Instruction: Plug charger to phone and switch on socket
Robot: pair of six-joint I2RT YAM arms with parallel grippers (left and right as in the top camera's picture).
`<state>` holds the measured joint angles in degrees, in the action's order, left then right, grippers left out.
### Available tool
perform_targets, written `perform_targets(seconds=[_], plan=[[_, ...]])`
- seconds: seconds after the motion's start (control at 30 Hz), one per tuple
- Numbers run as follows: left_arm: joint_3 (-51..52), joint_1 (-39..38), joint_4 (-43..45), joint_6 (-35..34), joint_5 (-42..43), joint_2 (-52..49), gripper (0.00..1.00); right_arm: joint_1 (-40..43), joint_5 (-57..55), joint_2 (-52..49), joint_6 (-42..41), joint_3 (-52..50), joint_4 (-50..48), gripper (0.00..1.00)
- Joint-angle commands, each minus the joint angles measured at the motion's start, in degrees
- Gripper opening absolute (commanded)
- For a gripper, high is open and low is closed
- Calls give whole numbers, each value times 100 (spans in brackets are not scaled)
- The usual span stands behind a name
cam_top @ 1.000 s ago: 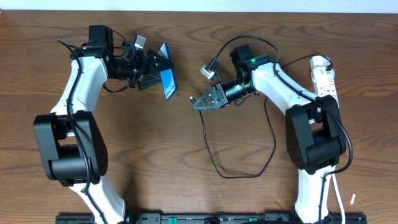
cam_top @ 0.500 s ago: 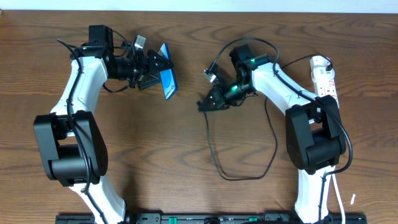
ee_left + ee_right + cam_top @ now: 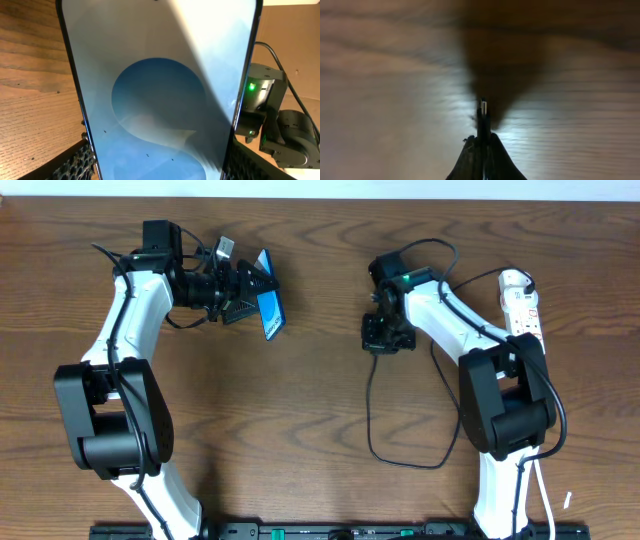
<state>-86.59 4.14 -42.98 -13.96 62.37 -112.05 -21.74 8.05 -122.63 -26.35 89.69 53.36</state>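
The phone's camera end, opposite its charging port, sticks out of the robot's left gripper, so next the right gripper sets down the charger and takes the phone [image 3: 272, 320] first.
My left gripper [image 3: 262, 298] holds the phone [image 3: 271, 315] tilted on edge above the table at the back left, its blue screen facing left. In the left wrist view the phone [image 3: 160, 100] fills the frame, clamped between the ribbed pads [image 3: 75, 164]. Near the back centre, my right gripper [image 3: 381, 338] points down at the table and is shut on the charger [image 3: 369, 410], whose thin black cable loops toward the front. In the blurred right wrist view the plug tip [image 3: 483, 109] sticks out past the shut right gripper [image 3: 483, 142]. The white socket [image 3: 523, 305] lies at the back right.
The charger cable's loop [image 3: 405, 465] rests on the wooden table between the two arm bases. The right arm's white links [image 3: 450, 320] cross in front of the socket. The left arm's base [image 3: 227, 530] stands at the front left.
My right gripper has swung to the right and turned from pointing left to pointing down, carrying the charger's end and dragging the cable loop rightward. The left gripper and phone have not moved.
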Motion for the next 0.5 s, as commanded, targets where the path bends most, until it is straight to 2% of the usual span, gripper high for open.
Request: perform_targets(seconds=[0.0, 0.03, 0.13, 0.17, 0.2, 0.47], plan=[[33, 28, 22, -31, 103, 160, 7, -87, -728, -37, -404, 109, 24, 2], [33, 28, 22, -31, 103, 160, 7, -98, -726, -37, -404, 109, 24, 10], [33, 28, 20, -31, 107, 160, 7, -133, -723, -37, -402, 109, 50, 88], [33, 28, 22, -31, 125, 160, 7, -144, -721, -37, -404, 109, 68, 96], [33, 28, 22, -31, 144, 160, 7, -155, -723, -37, -404, 109, 87, 99], [33, 28, 0, -33, 166, 160, 7, -155, -612, -37, -402, 111, 155, 99]])
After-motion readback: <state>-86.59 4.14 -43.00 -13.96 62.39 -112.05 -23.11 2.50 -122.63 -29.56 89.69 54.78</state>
